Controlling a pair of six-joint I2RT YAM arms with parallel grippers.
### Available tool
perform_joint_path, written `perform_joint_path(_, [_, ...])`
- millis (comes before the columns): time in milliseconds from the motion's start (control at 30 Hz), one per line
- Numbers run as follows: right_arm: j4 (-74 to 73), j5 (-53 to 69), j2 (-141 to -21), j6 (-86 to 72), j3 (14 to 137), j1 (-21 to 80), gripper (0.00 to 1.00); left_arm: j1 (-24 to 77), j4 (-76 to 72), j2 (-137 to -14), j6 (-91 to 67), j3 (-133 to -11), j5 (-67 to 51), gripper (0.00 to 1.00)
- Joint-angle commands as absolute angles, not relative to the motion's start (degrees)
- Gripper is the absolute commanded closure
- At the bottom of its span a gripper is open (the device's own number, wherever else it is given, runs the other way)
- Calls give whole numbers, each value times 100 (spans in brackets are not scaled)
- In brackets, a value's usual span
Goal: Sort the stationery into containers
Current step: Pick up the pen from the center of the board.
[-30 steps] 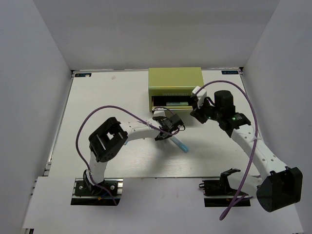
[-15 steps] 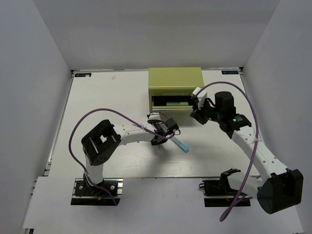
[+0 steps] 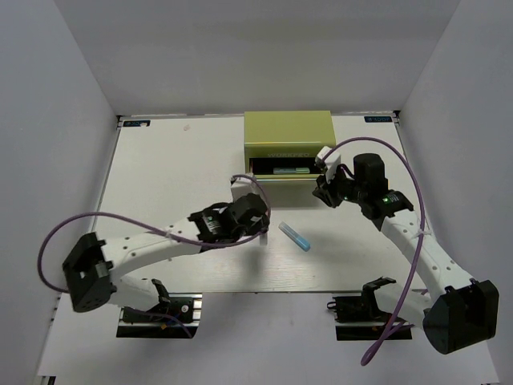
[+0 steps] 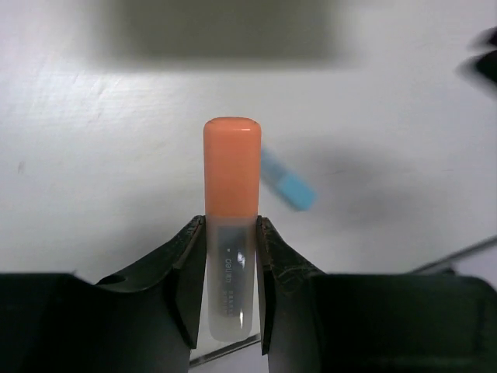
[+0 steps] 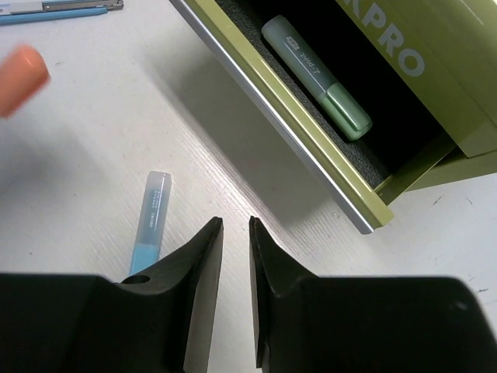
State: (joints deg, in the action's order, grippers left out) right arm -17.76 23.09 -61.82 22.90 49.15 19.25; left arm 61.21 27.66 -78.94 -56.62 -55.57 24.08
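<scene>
The robot's left gripper needs to set the orange-tipped lilac pen, now held above the table, down between the green-tipped teal pen and the drawer's front (image 3: 294,172).
My left gripper (image 4: 231,225) is shut on the orange-tipped lilac pen (image 4: 231,175), cap pointing away, held above the table. In the top view this gripper (image 3: 256,224) is left of the slim light blue pen (image 3: 294,237), which lies on the table and also shows in the left wrist view (image 4: 286,183) and the right wrist view (image 5: 149,221). The olive-green chest (image 3: 288,132) has a drawer (image 5: 272,116) pulled out, with the green-tipped teal pen (image 5: 314,74) inside. My right gripper (image 5: 234,225) is empty beside the drawer's right end (image 3: 324,189), jaws nearly together. The blue pen is in view.
The table's white side walls stand close on the left and right. The two arm bases (image 3: 156,309) sit at the near edge. A purple cable (image 3: 88,220) loops over the left arm, another (image 3: 405,164) over the right.
My left arm has swung back and left from the drawer front, carrying the orange-tipped pen. The light blue pen stays on the table. My right arm has hardly moved.
</scene>
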Motion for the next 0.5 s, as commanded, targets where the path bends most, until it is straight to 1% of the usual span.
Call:
perform_joint_path(0, [-1573,2355,-6021,2268,4852,1890,73,6038,1174,-7226,-4371,-5327,2312,95])
perform_joint_path(100, [-1547,2329,-5968,2259,4808,1907,73,5985,189,-6909,-2948,-5133,2312,95])
perform_joint_path(133, [-1556,2320,-5968,2259,4799,1890,73,5985,-24,-6908,-2161,-5133,2381,100])
perform_joint_path(200, [-1529,2242,-5898,2267,4755,1872,73,5985,-385,-6855,-1314,-5185,2451,100])
perform_joint_path(233, [-1521,2233,-5863,2276,4729,1863,73,5924,-648,-6934,-553,-5238,2452,100])
perform_joint_path(333, [-1520,2162,-5783,2276,4693,1837,72,5819,-1157,-7346,480,-5431,2505,100])
perform_joint_path(367, [-1538,2171,-5766,2259,4685,1828,72,5740,-1317,-7461,1049,-5432,2400,100])
perform_joint_path(467, [-1547,2136,-5661,2276,4641,1802,72,5547,-1915,-7962,1729,-5658,2286,100])
